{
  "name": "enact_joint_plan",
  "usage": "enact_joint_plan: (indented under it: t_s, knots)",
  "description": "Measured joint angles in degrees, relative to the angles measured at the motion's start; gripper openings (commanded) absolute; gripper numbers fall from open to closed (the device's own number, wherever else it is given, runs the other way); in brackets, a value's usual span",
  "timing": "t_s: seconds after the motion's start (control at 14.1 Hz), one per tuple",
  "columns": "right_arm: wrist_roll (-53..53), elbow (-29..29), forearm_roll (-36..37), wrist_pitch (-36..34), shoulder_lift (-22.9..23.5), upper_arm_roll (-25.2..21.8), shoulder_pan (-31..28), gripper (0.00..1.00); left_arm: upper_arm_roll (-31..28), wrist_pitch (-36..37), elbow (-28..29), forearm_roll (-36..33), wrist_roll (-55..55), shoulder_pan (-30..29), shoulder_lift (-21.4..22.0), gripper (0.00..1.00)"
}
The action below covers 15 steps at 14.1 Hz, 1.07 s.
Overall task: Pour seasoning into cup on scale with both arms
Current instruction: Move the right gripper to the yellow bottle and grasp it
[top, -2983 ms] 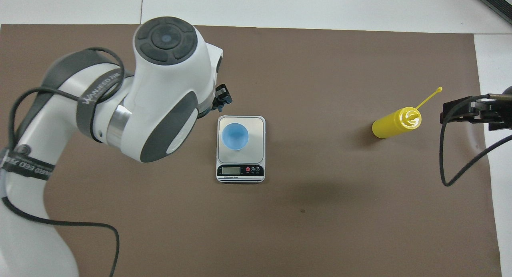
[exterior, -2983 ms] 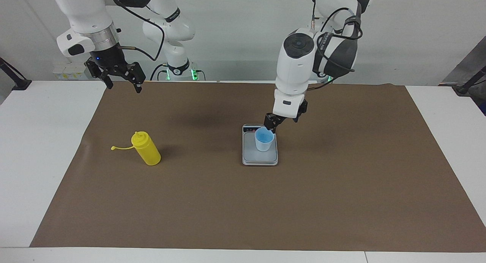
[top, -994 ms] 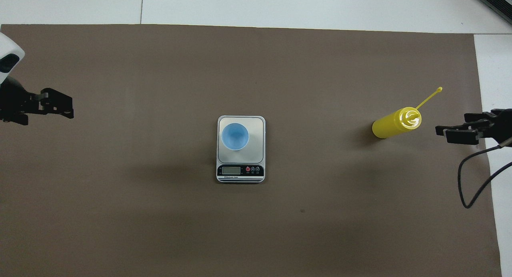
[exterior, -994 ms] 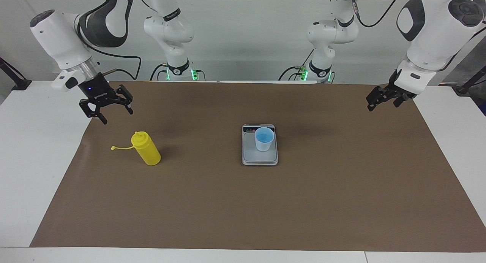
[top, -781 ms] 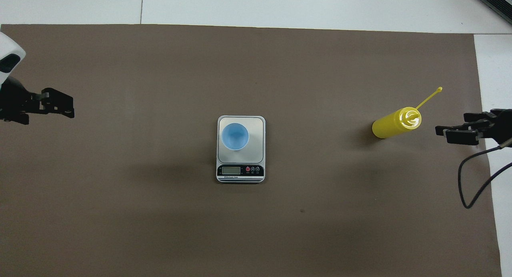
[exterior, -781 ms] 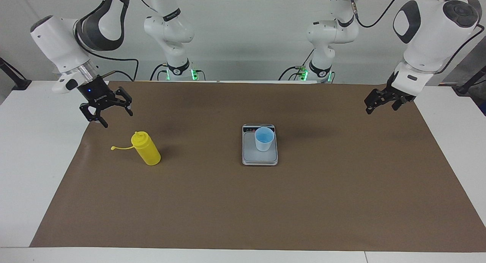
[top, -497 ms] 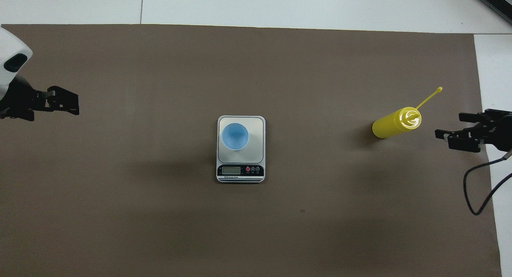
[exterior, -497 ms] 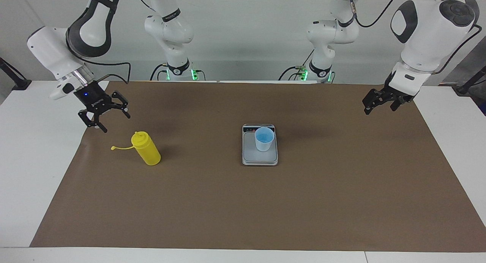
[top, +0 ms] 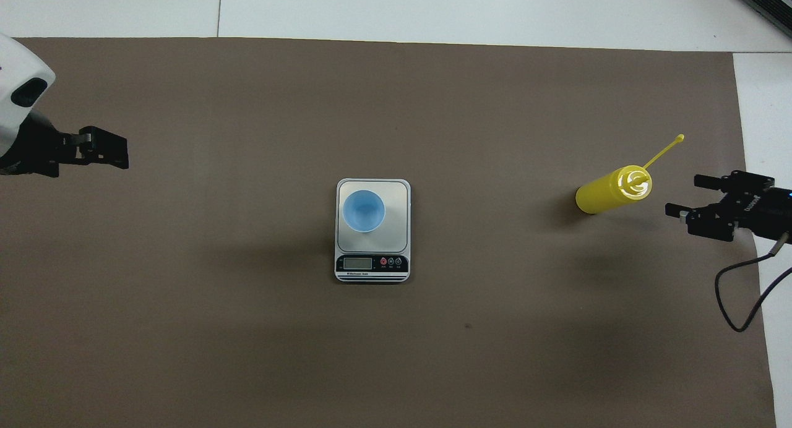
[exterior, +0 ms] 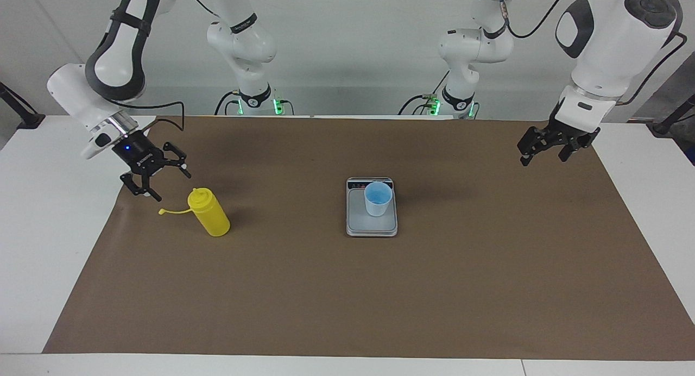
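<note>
My right gripper should grip the body (top: pixel 611 193) of the yellow seasoning bottle, below the top of the bottle.
The yellow seasoning bottle (exterior: pixel 210 213) (top: pixel 609 192) stands upright on the brown mat toward the right arm's end, its cap strap (exterior: pixel 172 211) hanging out sideways. My right gripper (exterior: pixel 174 188) (top: pixel 682 195) hangs open beside the bottle's top, a little apart from it and on the robot's side of the strap, holding nothing. The light-blue cup (exterior: pixel 378 198) (top: pixel 363 210) stands on the silver scale (exterior: pixel 371 226) (top: pixel 396 196) in the middle of the mat. My left gripper (exterior: pixel 542 157) (top: pixel 124 153) is open and empty, raised over the mat's edge at the left arm's end.
A brown mat (exterior: pixel 347 300) covers most of the white table (exterior: pixel 49 229). The scale's dark display strip (top: pixel 372 264) faces the robots. A black cable (top: pixel 736 292) loops from the right wrist over the mat's edge.
The left arm has let go of the cup and swung away to its own end of the table. The right gripper has come down and closer to the bottle. Bottle, cup and scale have not moved.
</note>
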State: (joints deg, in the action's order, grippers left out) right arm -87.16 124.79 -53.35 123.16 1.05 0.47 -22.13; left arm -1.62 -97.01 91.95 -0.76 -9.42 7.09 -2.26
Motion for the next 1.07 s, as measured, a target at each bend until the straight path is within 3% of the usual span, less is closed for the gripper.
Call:
enact_joint_plan:
  t_s: [0.71,1.07]
  knots:
    - [-15.5,1.6,-13.0,-0.2,5.0,0.1,0.1,1.00,0.0,4.4,0.1,0.0,0.0,0.0,3.0,1.00]
    - [-27.0,2.0,-20.9,-5.1,11.8,0.1,0.0,1.00,-1.1,4.5,0.4,0.0,0.0,-0.6,3.1,1.00]
